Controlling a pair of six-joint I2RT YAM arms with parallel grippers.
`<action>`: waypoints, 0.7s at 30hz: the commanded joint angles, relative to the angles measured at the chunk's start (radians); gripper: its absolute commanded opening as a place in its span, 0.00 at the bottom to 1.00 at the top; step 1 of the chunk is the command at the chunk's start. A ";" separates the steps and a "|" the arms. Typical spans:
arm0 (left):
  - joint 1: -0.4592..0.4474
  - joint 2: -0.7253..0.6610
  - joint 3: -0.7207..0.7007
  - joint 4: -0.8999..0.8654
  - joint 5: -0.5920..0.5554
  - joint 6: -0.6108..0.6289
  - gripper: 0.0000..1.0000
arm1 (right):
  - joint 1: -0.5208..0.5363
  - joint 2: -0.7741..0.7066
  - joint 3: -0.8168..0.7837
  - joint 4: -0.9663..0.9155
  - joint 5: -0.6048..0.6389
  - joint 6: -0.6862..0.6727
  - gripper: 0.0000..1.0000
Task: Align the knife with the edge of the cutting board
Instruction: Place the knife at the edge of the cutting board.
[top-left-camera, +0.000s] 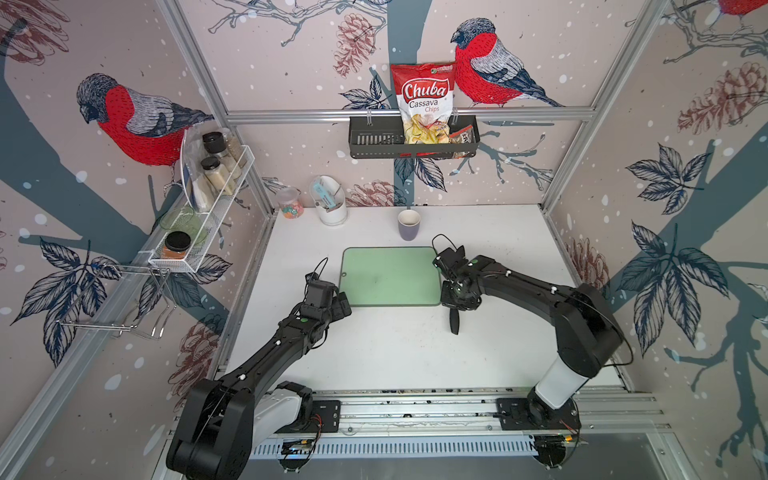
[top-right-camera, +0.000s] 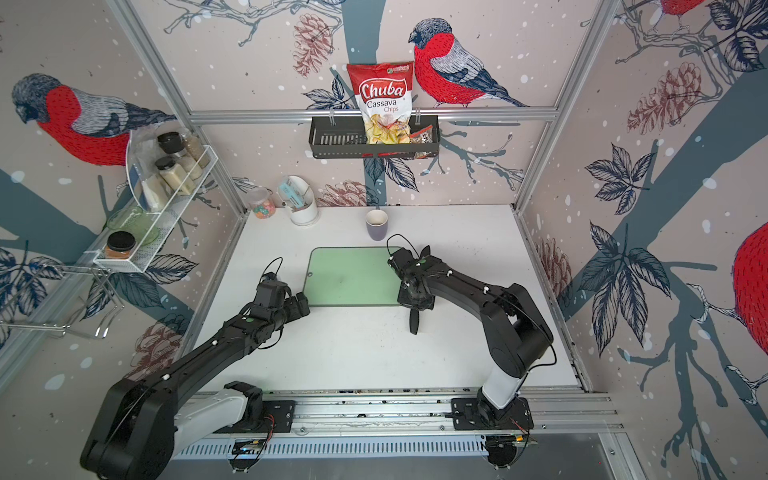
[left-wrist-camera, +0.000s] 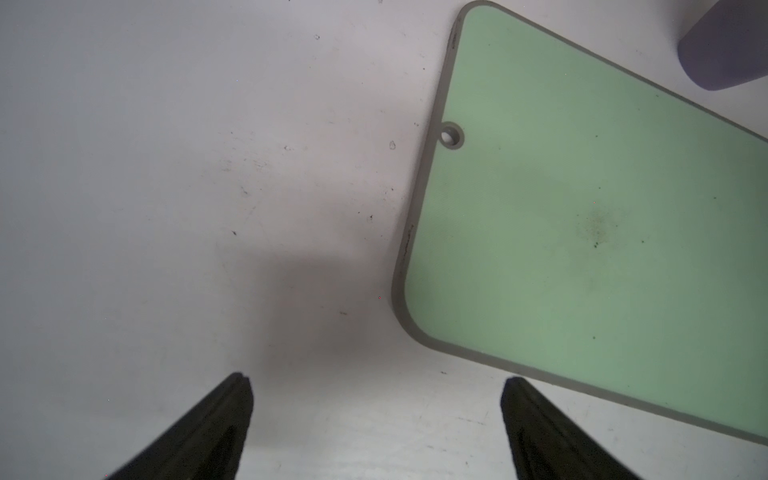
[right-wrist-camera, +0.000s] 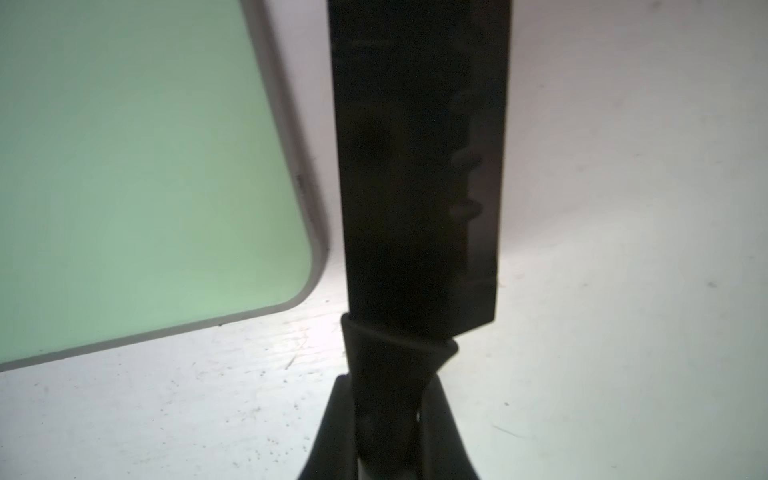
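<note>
Next, I lay the black knife down along the cutting board's short edge (top-left-camera: 436, 296) (right-wrist-camera: 294, 164) that is closest to my right gripper, with the knife's handle sticking out toward me.
The pale-green cutting board (top-left-camera: 390, 276) (top-right-camera: 353, 276) lies flat mid-table. My right gripper (top-left-camera: 455, 299) (top-right-camera: 415, 301) (right-wrist-camera: 388, 382) is shut on the black knife (right-wrist-camera: 415, 166) at its handle, just off the board's near right corner. In the right wrist view the blade runs beside the board's (right-wrist-camera: 145, 166) short right edge, with a narrow strip of table between. In both top views only the knife's handle end (top-left-camera: 455, 322) (top-right-camera: 414, 323) and blade tip show, the rest hidden under the wrist. My left gripper (top-left-camera: 343, 305) (top-right-camera: 301, 305) (left-wrist-camera: 376, 380) is open and holds nothing, by the board's (left-wrist-camera: 582, 208) near left corner.
A purple cup (top-left-camera: 409, 224) (top-right-camera: 376, 224) (left-wrist-camera: 723, 50) stands just behind the board. A white utensil holder (top-left-camera: 331, 205) and a candy jar (top-left-camera: 289, 203) sit at the back left. A black basket (top-left-camera: 374, 139) with a chips bag hangs on the back wall, and a wire rack (top-left-camera: 199, 216) on the left wall.
</note>
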 joint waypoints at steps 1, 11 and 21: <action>-0.004 0.005 0.006 -0.013 -0.020 0.005 0.96 | 0.050 0.066 0.061 -0.026 0.020 0.023 0.00; -0.003 0.006 0.005 -0.009 -0.026 0.005 0.95 | 0.134 0.182 0.145 -0.029 0.021 0.032 0.00; -0.002 0.022 0.010 -0.008 -0.022 0.007 0.96 | 0.114 0.201 0.141 -0.022 -0.001 0.021 0.00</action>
